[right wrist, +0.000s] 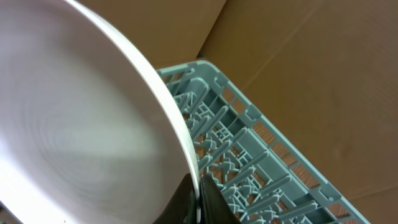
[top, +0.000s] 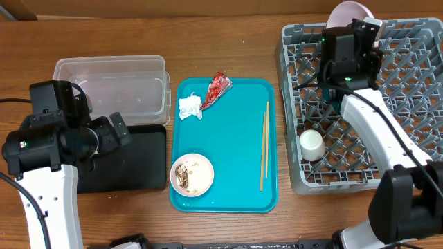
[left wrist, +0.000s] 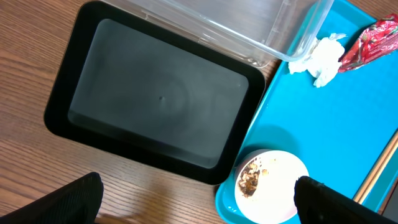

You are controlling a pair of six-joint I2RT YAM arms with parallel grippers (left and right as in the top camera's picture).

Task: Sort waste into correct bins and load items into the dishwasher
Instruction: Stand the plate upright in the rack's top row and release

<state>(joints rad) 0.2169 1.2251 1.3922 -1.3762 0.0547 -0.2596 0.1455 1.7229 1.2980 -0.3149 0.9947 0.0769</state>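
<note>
Next, my right gripper lets go of the round white plate among the upright pegs in the grey dishwasher rack's far half point(top: 356, 69).
My right gripper point(right wrist: 199, 190) is shut on the rim of the round white plate point(right wrist: 81, 112), holding it on edge over the far left part of the grey dishwasher rack point(top: 289, 66). A small white cup point(top: 312, 144) stands in the rack's near left corner. On the teal tray point(top: 235, 138) lie the red wrapper point(top: 218, 88), the white tissue point(top: 190, 107), the chopsticks point(top: 264, 145) and a white bowl point(top: 192, 173) with brown scraps. My left gripper point(left wrist: 199, 211) hangs open and empty over the black tray point(left wrist: 155, 106), with the bowl point(left wrist: 270, 183) by its right finger.
The clear tub point(top: 114, 86) sits behind the black tray point(top: 135, 162), left of the teal tray. The rack's upright pegs point(right wrist: 261, 168) stand just right of the plate's rim. Bare wood runs along the table's front and far edges.
</note>
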